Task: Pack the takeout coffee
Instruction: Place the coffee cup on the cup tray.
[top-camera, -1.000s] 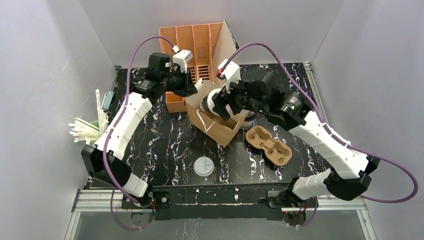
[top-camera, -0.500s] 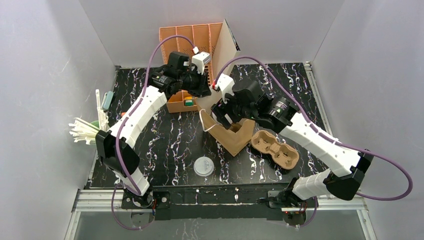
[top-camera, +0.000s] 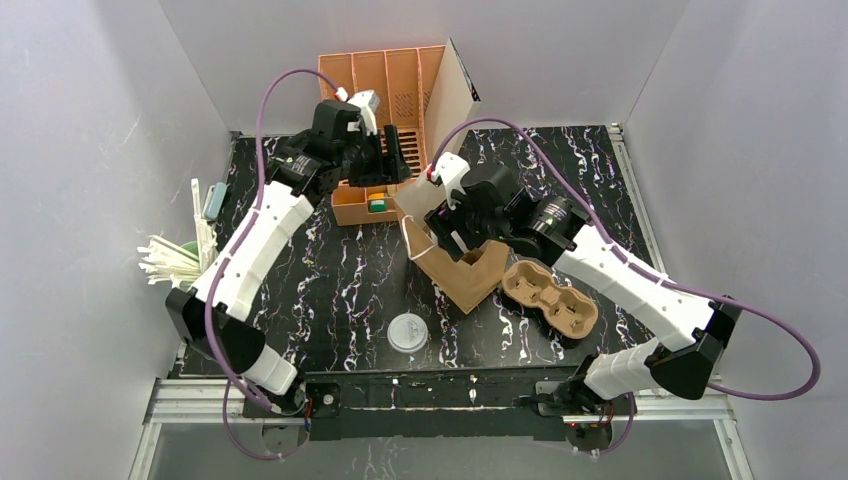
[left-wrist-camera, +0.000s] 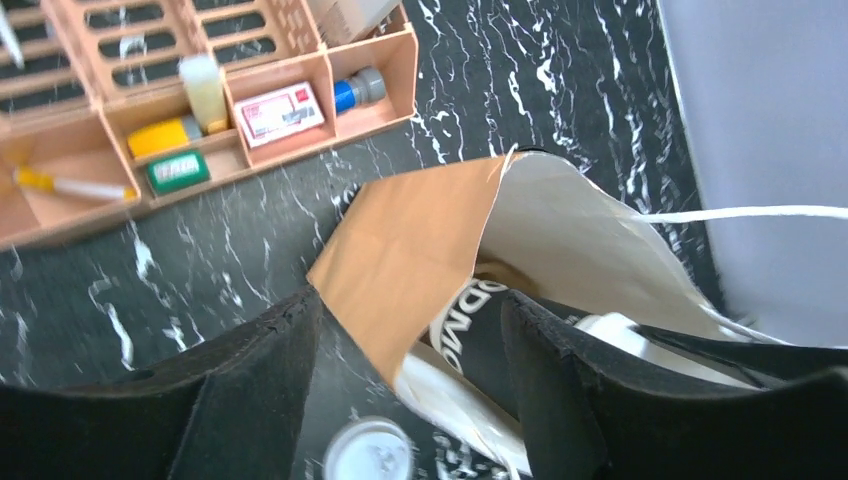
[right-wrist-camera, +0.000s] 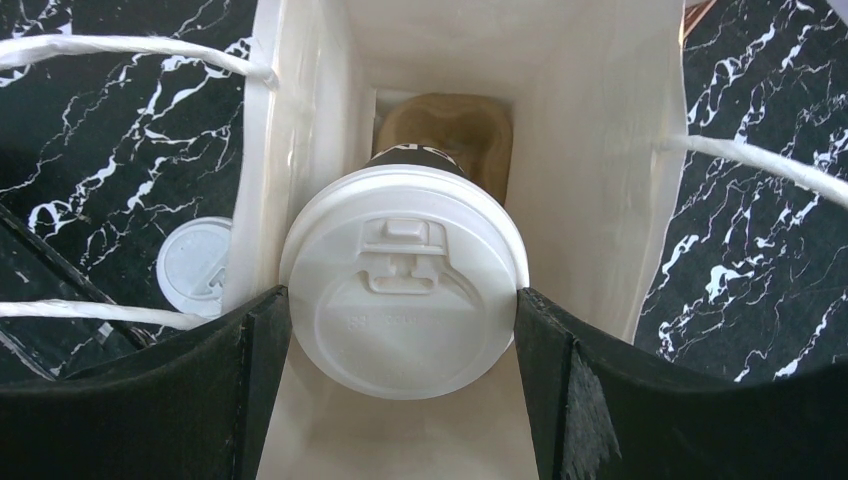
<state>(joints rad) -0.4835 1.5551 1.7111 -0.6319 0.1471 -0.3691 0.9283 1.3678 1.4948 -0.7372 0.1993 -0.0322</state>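
Note:
The cup's white lid is crowding one side of the bag, so I will pinch the bag's brown edge (left-wrist-camera: 408, 360) with my left gripper and draw it while my right gripper steadies the cup.
The takeout coffee (right-wrist-camera: 400, 250) here is a black cup with a white sip lid. It stands upright inside the brown paper bag (top-camera: 465, 270), whose inside is white (right-wrist-camera: 590, 150). My right gripper (right-wrist-camera: 402, 300) reaches into the bag from above and is shut on the cup, with both fingers pressed against the lid's rim. In the top view the right gripper (top-camera: 452, 222) hides the cup. My left gripper (top-camera: 392, 160) hovers behind the bag near the organizer. It is open (left-wrist-camera: 410, 300) and holds nothing. The left wrist view looks down on the bag's brown edge (left-wrist-camera: 420, 240) and the cup's black side (left-wrist-camera: 480, 330).
A flat white lid (top-camera: 408, 332) lies on the black marbled table in front of the bag. A brown pulp cup carrier (top-camera: 548, 295) sits just right of the bag. An orange organizer (top-camera: 385, 90) with small boxes and bottles stands at the back. A green cup of straws (top-camera: 170, 262) is at the left edge.
The left gripper has opened, let go of the bag's edge and drawn back toward the organizer. The bag shifted and swung round on the table. The right gripper sank into it with the cup.

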